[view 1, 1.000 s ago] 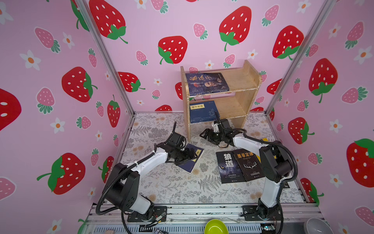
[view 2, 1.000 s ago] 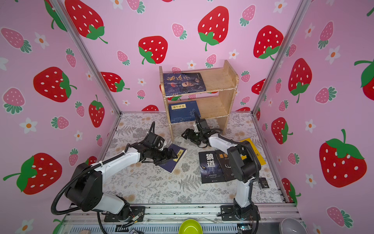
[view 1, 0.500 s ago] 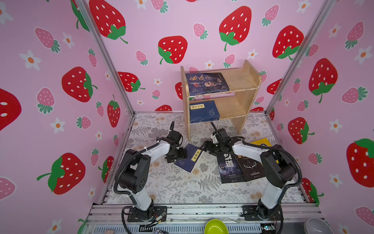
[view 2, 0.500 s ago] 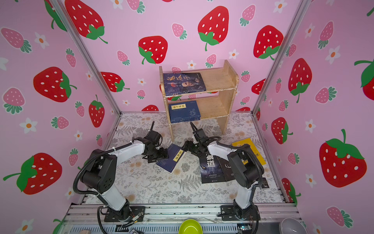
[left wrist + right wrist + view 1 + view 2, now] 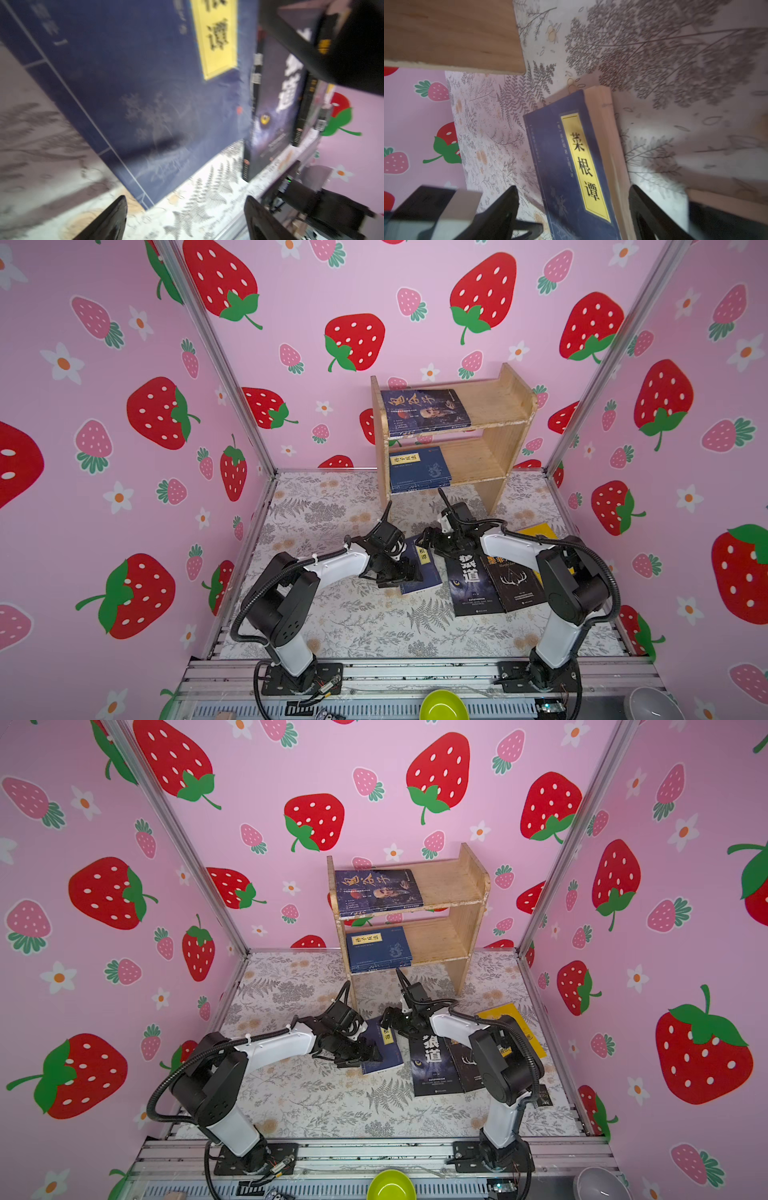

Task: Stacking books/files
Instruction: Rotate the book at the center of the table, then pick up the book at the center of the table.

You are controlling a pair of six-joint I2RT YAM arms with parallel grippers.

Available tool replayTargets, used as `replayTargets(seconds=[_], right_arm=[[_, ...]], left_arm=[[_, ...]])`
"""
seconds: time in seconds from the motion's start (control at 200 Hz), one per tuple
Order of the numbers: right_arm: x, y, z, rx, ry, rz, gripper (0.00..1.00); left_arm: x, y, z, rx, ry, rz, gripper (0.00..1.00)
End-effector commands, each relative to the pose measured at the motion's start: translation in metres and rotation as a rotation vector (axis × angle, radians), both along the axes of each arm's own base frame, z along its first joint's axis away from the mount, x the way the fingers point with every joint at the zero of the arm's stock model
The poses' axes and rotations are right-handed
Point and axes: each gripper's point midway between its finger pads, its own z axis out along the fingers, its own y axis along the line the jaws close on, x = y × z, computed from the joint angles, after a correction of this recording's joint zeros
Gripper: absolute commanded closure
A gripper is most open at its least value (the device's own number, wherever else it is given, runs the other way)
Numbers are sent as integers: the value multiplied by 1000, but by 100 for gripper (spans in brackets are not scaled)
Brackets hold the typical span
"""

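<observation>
The left gripper should next move to the far end of the spine (image 5: 404, 543), facing the shelf, and grab the navy book that lies on the floral cloth.
A navy book with a yellow label (image 5: 423, 572) (image 5: 386, 1052) lies flat on the floral floor cloth between my two grippers. My left gripper (image 5: 405, 574) (image 5: 187, 209) is open at its near left corner, with only cloth between the fingertips. My right gripper (image 5: 428, 541) (image 5: 574, 205) is open over the book's far end, one finger right at the page edge and the other standing clear of the navy book (image 5: 571, 166). To the right lie a black wolf book (image 5: 471, 583), a black antler book (image 5: 515, 583) and a yellow book (image 5: 538, 531).
A wooden shelf (image 5: 503, 410) stands at the back with a blue portrait book (image 5: 424, 410) on top and a navy book (image 5: 419, 468) on its lower board. A green bowl (image 5: 442, 705) and a grey bowl (image 5: 652, 703) sit at the front rail.
My right gripper came down from the shelf front to the navy book's far end. The book slid right and turned straighter. My left gripper shifted to its near corner.
</observation>
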Motion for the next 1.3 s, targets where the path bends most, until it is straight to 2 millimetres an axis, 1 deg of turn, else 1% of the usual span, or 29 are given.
replayTargets(seconds=[0.0, 0.09, 0.17, 0.29, 0.39, 0.48, 0.545, 0.665, 0.805, 0.87, 0.895, 0.965, 1.101, 1.186, 1.251, 1.296], right_arm=[[12, -18, 13, -79, -65, -16, 15], [14, -19, 8, -112, -80, 3, 16], [18, -16, 4, -125, -109, 31, 18], [19, -9, 4, -131, -145, 90, 22], [14, -2, 3, -123, -170, 148, 24], [7, 0, -5, -118, -154, 175, 26], [2, 1, -13, -118, -136, 185, 29], [-5, 0, -29, -144, -97, 182, 35], [-16, 8, -38, -140, -69, 201, 41], [-21, 11, -41, -142, -60, 213, 48], [-23, 12, -42, -142, -56, 215, 53], [-26, 15, -41, -125, -50, 221, 61], [-28, 22, -25, -63, -66, 221, 78], [-28, 26, -14, -23, -77, 220, 91], [-29, 28, -8, -2, -80, 217, 94], [-30, 29, -3, 10, -84, 213, 100]], left_arm=[[15, 8, 27, -37, -49, 60, 9], [27, 31, 20, 43, -33, 141, 9], [34, 39, 12, 59, -3, 199, 10], [41, 34, 4, 33, 19, 243, 10], [49, 36, -5, 54, 34, 281, 11], [57, 32, -10, 27, 45, 307, 11], [62, 29, -15, 8, 58, 330, 11], [66, 27, -24, 8, 83, 360, 12], [69, 26, -26, 4, 87, 381, 12], [70, 24, -26, -5, 87, 385, 12], [71, 24, -26, -7, 89, 386, 12], [71, 23, -28, -9, 95, 384, 12], [72, 23, -26, -11, 89, 385, 12], [73, 23, -24, -15, 83, 388, 12], [74, 23, -23, -19, 81, 392, 12], [75, 23, -21, -26, 78, 395, 12]])
